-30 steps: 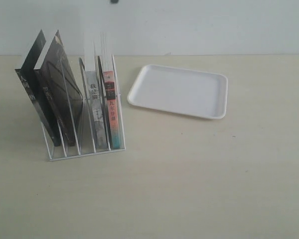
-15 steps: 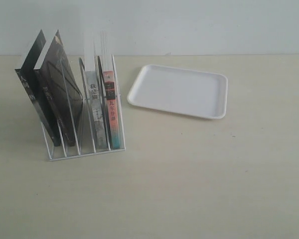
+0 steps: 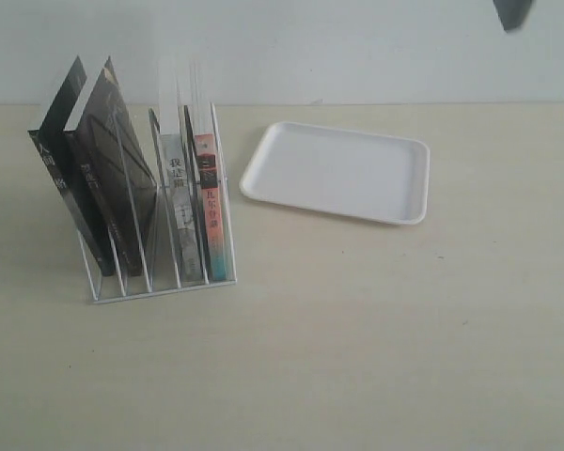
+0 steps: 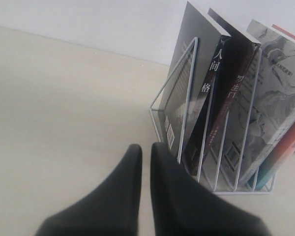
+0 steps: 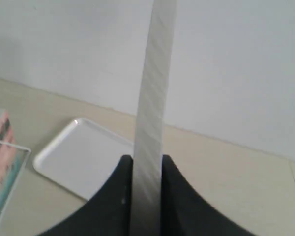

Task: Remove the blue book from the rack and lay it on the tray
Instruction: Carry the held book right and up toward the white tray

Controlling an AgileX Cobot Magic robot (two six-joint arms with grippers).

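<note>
I should use my right gripper to lay the blue book across the middle of the white tray (image 3: 336, 178) (image 5: 103, 165), so that it hangs over the tray's near edge.
My right gripper (image 5: 147, 164) is shut on a thin book (image 5: 152, 98), seen edge-on as a pale strip of pages rising between the fingers; its cover is hidden here. In the exterior view a dark blue corner (image 3: 513, 13) pokes in at the top edge, high above and right of the white tray (image 3: 338, 174). The tray (image 5: 81, 152) also lies below and beyond the right fingers. The white wire rack (image 3: 160, 277) stands at the left. My left gripper (image 4: 146, 150) is shut on nothing, low beside the rack's (image 4: 187, 93) end.
The rack holds two leaning black-covered books (image 3: 94, 178), a grey one (image 3: 176, 207) and a pink-spined one (image 3: 211, 207). In the right wrist view the rack's end wire (image 5: 10, 177) shows at the frame edge. A pale wall backs the beige table (image 3: 376, 329).
A dark bit at the top edge above the rack one second ago is gone. A dark blue corner now shows at the top right, above the tray's side. Rack and tray have not moved.
</note>
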